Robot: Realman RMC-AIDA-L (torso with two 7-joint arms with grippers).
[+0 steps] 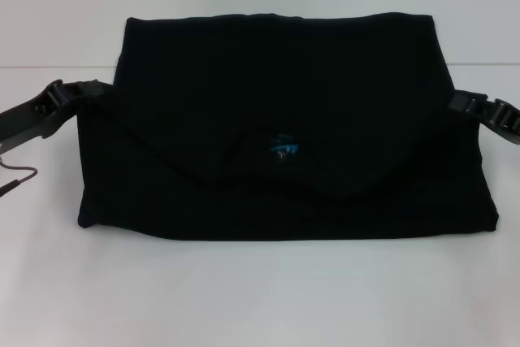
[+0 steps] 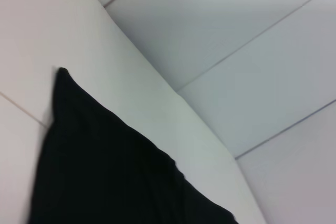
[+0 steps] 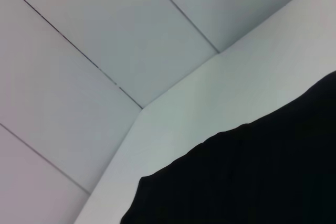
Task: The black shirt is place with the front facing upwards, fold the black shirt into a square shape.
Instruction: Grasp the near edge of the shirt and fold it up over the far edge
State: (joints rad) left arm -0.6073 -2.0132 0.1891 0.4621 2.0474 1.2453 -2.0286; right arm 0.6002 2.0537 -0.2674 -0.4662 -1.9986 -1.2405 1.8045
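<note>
My left gripper releases the shirt's folded corner next, just inside the bundle's side edge (image 1: 119, 107), about halfway down.
The black shirt (image 1: 284, 95) lies on the white table (image 1: 260, 298) as a wide folded bundle. Its near part is folded over away from me, and the small blue neck label (image 1: 284, 149) shows near the middle. The "FREE!" letters are hidden. My left gripper (image 1: 96, 91) is at the shirt's left edge, and my right gripper (image 1: 459, 105) is at its right edge, both at mid height of the bundle. Their fingertips meet the cloth and are partly hidden by it. The shirt also fills a corner of the left wrist view (image 2: 105, 171) and of the right wrist view (image 3: 252, 177).
A thin dark cable (image 1: 20, 176) hangs below the left arm. Bare table lies in front of the shirt. A white panelled wall (image 2: 236, 35) stands behind the table's far edge.
</note>
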